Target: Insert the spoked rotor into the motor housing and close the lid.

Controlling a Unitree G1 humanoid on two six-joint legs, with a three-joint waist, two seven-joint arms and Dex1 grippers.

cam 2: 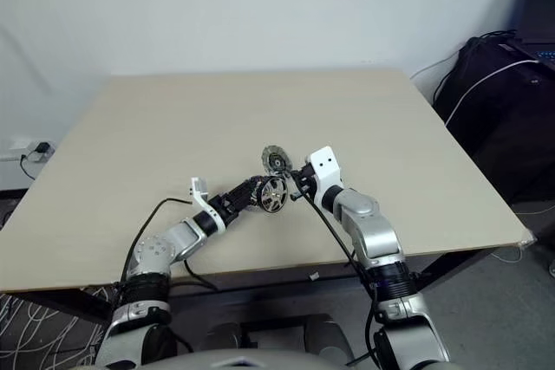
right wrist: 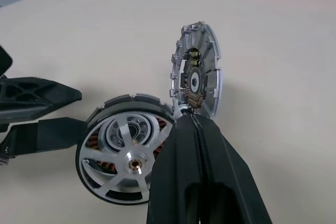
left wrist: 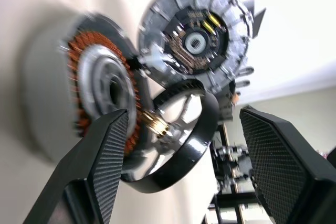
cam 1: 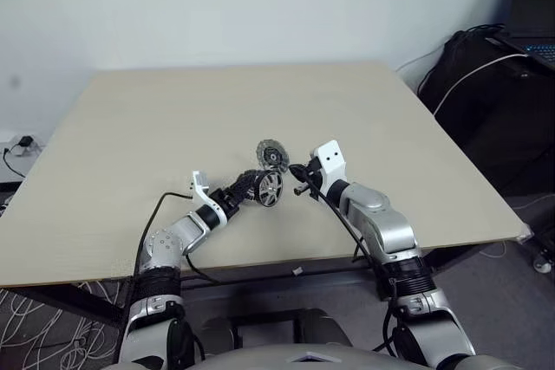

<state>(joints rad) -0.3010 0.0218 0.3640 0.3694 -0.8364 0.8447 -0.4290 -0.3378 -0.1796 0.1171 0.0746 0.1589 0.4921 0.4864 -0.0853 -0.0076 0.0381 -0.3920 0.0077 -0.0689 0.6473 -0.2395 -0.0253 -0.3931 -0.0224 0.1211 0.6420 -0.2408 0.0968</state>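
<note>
The spoked rotor's stem is crooked to the centre hole of the motor housing. So next my left gripper should grab the rotor's dark rim (left wrist: pixel 184 163) and line up the stem first.
The motor housing (left wrist: pixel 86 85) shows copper-brown windings and stands tilted on the table (cam 1: pixel 173 119). The spoked rotor (left wrist: pixel 181 145), silvery with a dark rim, has its hub off the housing's centre, by the windings, and leans partly out of the housing. My left gripper (left wrist: pixel 184 114) is open, one finger on each side of the rotor (cam 1: pixel 269 188). The lid (right wrist: pixel 195 74), grey and ribbed with a dark centre, stands raised beside the housing (right wrist: pixel 105 129). My right gripper (right wrist: pixel 185 116) is shut, with its tips at the lid's lower edge, where the lid meets the housing.
The parts sit near the table's front edge (cam 1: pixel 260 262), with bare tabletop behind them and to both sides. A black bag (cam 1: pixel 486 84) and a laptop (cam 1: pixel 533 15) stand off the table at the right. Cables lie on the floor at the left, and a plug (cam 1: pixel 22 145) sits in a socket by the wall there.
</note>
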